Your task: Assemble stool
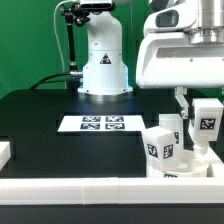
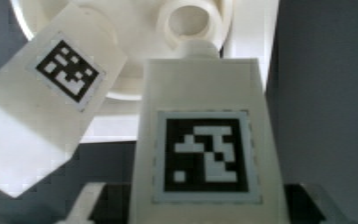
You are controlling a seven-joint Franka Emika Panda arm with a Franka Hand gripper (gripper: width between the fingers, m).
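Observation:
Next, my gripper lets go of the white stool leg in the seat's round socket [image 1: 199, 158] [image 2: 190, 23] near the front rail, next to the standing legs.
My gripper [image 1: 201, 101] is shut on a white stool leg [image 1: 207, 120] with a black-and-white tag, at the exterior view's right. In the wrist view this leg [image 2: 202, 120] fills the middle, between the two fingers [image 2: 94, 205]. Its far end reaches a round socket in the seat [image 2: 192, 18]; whether it is seated there I cannot tell. The round white seat [image 1: 186, 168] lies below the gripper, by the front rail. A tagged leg [image 1: 159, 143] stands on the seat, with another leg [image 1: 171, 126] behind it. In the wrist view one tagged leg [image 2: 55, 95] leans beside the held leg.
The marker board [image 1: 103, 124] lies flat on the black table in the middle. The arm's white base [image 1: 104, 65] stands behind it. A long white rail [image 1: 70, 187] runs along the front edge and a white block [image 1: 5, 153] sits at the exterior view's left.

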